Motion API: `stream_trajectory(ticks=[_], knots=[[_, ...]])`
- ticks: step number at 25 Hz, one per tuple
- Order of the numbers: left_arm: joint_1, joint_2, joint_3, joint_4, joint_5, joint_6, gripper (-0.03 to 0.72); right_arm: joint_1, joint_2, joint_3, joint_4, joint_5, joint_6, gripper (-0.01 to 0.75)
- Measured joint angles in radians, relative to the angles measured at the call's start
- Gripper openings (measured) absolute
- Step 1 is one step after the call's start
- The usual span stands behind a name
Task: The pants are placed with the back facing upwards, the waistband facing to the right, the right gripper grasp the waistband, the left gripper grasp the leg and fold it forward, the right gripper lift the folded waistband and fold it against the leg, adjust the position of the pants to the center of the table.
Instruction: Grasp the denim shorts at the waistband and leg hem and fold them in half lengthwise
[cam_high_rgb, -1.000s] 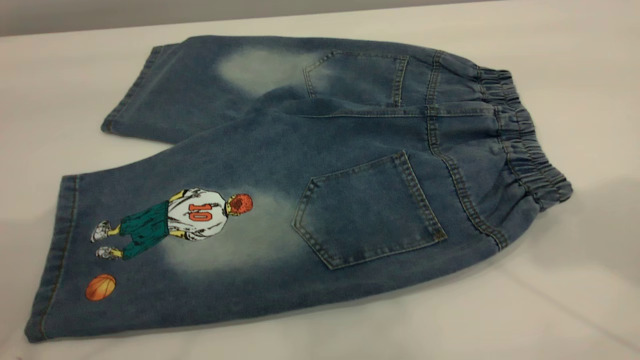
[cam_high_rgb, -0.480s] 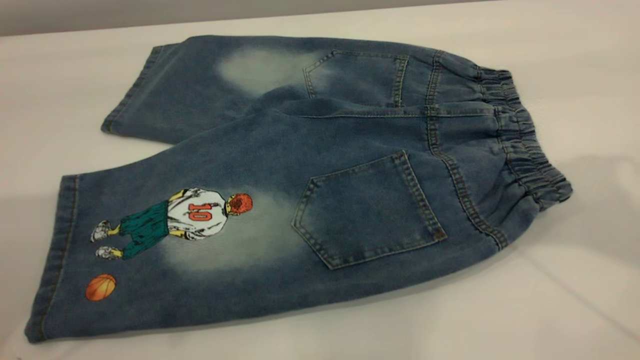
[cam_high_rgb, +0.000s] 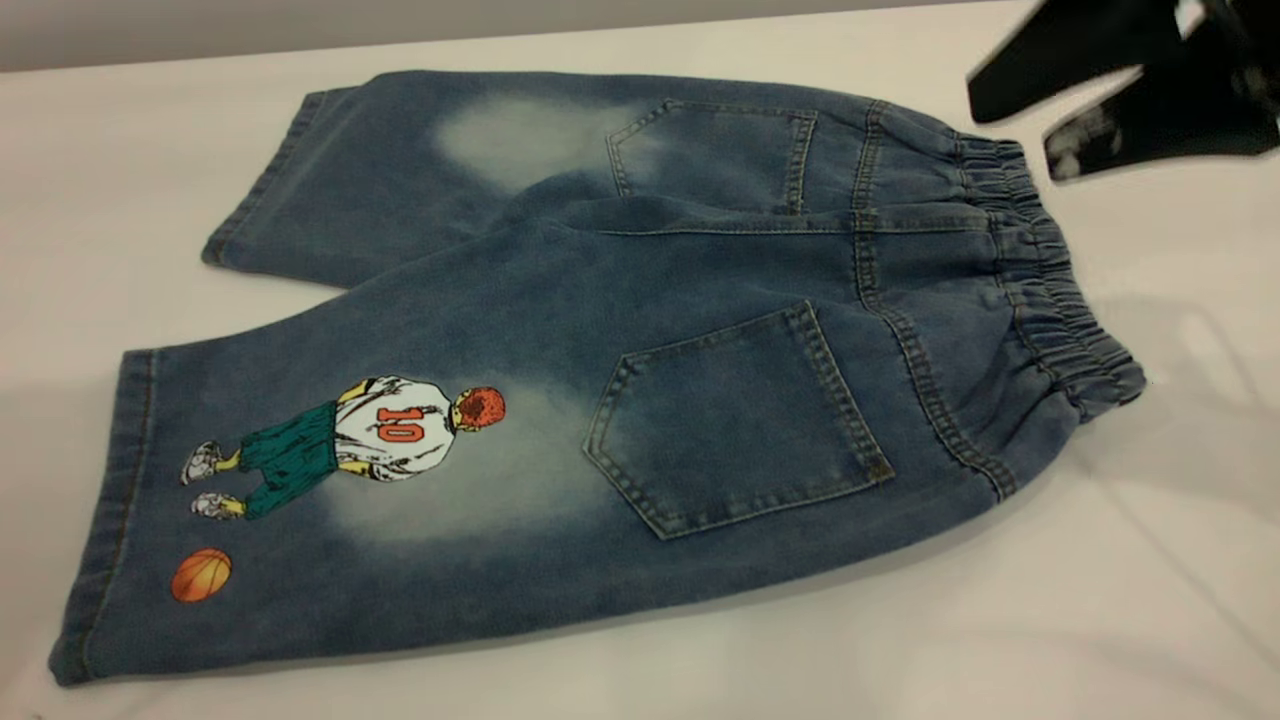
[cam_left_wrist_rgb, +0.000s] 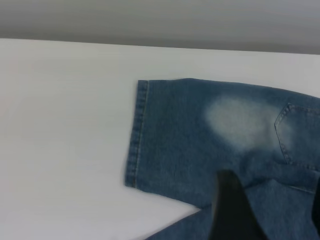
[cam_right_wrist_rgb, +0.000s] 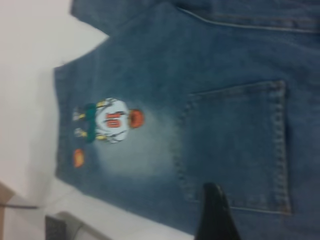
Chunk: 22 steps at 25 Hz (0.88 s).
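The robot's right gripper should close on the waistband's near end (cam_high_rgb: 1104, 374), on the printed-leg side of the blue denim pants.
The blue denim pants (cam_high_rgb: 640, 330) lie flat on the white table (cam_high_rgb: 1120, 600), back pockets up. The ruffled waistband (cam_high_rgb: 1050, 280) points right. The leg (cam_high_rgb: 350, 470) with the printed player and orange basketball lies nearest the camera, and the plain leg (cam_high_rgb: 400, 170) lies behind it. My right gripper (cam_high_rgb: 1015, 125) hangs open in the air, just beyond the waistband's far end and touching nothing. In its wrist view one dark finger (cam_right_wrist_rgb: 212, 215) shows over the near pocket (cam_right_wrist_rgb: 235, 145). My left gripper (cam_left_wrist_rgb: 272, 210) hovers open above the crotch, beside the plain leg (cam_left_wrist_rgb: 190, 135), and is out of the exterior view.
Bare white tabletop (cam_left_wrist_rgb: 60, 125) surrounds the pants, with the far table edge (cam_high_rgb: 200, 55) behind the plain leg. In the right wrist view the table's edge and a grey object (cam_right_wrist_rgb: 55, 227) show beyond the printed leg's hem.
My right gripper has come into the exterior view at the upper right, near the waistband's far end. The pants have not moved.
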Motion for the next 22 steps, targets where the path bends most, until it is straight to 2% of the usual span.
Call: stream_trajectory(ticks=[5, 8, 14, 18, 22], knots=[[0.000, 0.000, 0.000, 0.000, -0.001, 0.000, 0.360, -0.001, -0.001, 0.133, 0.160, -0.045, -0.171, 0.386], [0.000, 0.000, 0.000, 0.000, -0.002, 0.000, 0.360, -0.001, 0.000, 0.192, 0.254, -0.116, -0.262, 0.386], [0.000, 0.000, 0.000, 0.000, -0.004, 0.000, 0.360, -0.009, 0.040, 0.204, 0.304, -0.214, -0.273, 0.386], [0.000, 0.000, 0.000, -0.001, -0.004, 0.000, 0.360, -0.069, 0.091, 0.204, 0.323, -0.197, -0.307, 0.386], [0.000, 0.000, 0.000, -0.001, -0.004, 0.000, 0.360, -0.169, 0.141, 0.204, 0.332, -0.122, -0.359, 0.386]])
